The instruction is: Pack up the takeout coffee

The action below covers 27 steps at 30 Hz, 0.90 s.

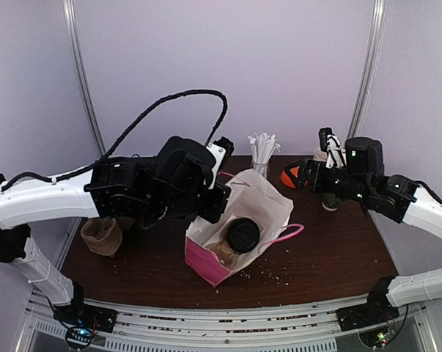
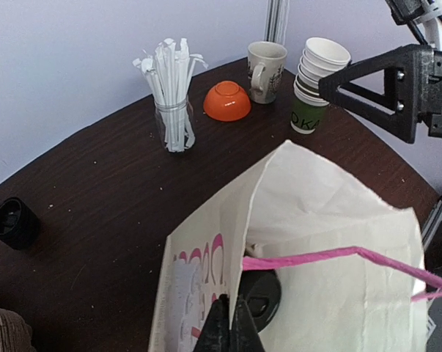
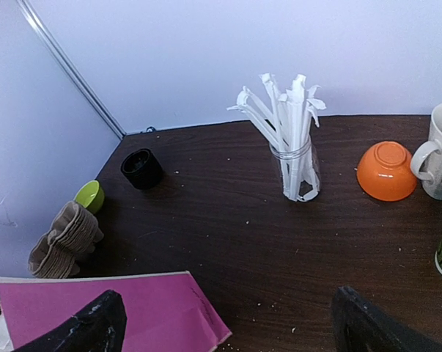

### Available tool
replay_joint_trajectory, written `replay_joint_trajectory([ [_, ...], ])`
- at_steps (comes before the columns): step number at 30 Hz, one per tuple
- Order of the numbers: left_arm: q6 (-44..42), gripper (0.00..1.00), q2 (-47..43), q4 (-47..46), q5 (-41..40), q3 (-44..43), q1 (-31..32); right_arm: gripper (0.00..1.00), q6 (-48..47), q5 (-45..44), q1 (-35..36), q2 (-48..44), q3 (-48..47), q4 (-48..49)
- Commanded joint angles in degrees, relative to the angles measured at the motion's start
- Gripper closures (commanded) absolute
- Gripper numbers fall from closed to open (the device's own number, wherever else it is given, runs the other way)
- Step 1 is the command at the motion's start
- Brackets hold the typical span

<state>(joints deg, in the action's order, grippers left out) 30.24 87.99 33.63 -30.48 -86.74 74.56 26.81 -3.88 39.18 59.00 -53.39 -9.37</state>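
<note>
I move my right gripper to the jar at the back next and close it on the top end of a wrapped straw (image 1: 264,137) (image 3: 298,82).
The takeout coffee (image 1: 242,236), a brown cup with a black dome lid, sits inside the white and pink paper bag (image 1: 268,202) at mid table. In the left wrist view only part of its lid (image 2: 270,292) shows past the bag's wall (image 2: 330,213). My left gripper (image 2: 231,326) is shut on the bag's near rim and holds the mouth wide; in the top view it (image 1: 218,204) is at the bag's left edge. My right gripper (image 1: 301,176) hovers open and empty to the right of the bag, its fingers (image 3: 89,330) wide apart over the table.
At the back of the table are a jar of wrapped straws (image 2: 173,110), an orange bowl (image 2: 228,100), a beige mug (image 2: 266,61) and a stack of paper cups (image 2: 316,81). A small black cup (image 3: 141,169), a green bowl (image 3: 90,195) and brown cup holders (image 3: 63,238) lie at the left.
</note>
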Motion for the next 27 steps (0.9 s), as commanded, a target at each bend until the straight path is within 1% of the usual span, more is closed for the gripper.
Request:
replay_joint_trajectory([
  [1, 5.0, 1.0, 2.4, 6.6, 5.5, -4.6, -2.1, 0.0, 2.9, -2.0, -3.2, 3.3, -2.8, -2.1],
  [4, 7.1, 1.0, 2.5, 9.1, 8.0, -4.6, -4.6, 0.0, 4.0, -0.9, -5.6, 5.6, -3.8, -1.4],
  [8, 8.4, 1.0, 2.0, 9.5, 12.1, -2.9, -8.4, 0.01, 4.7, 1.4, -8.1, 8.1, -5.2, 1.8],
  [15, 10.2, 1.0, 0.9, 8.8, 15.9, -0.7, -12.4, 0.06, 4.0, 3.3, -9.8, 15.0, -10.8, 2.1],
  [22, 10.3, 1.0, -0.9, 6.4, 20.0, 1.0, -17.2, 0.1, 4.7, 2.8, -10.8, 20.2, -14.2, 3.5],
  [26, 10.2, 1.0, -1.2, 6.1, 21.4, 1.8, -19.0, 0.15, 5.1, 3.0, -11.7, 23.3, -16.1, 4.9],
  [27, 10.2, 0.99, -1.4, 6.0, 21.7, 2.1, -19.2, 0.16, 5.1, 3.0, -11.9, 24.2, -16.8, 5.0],
])
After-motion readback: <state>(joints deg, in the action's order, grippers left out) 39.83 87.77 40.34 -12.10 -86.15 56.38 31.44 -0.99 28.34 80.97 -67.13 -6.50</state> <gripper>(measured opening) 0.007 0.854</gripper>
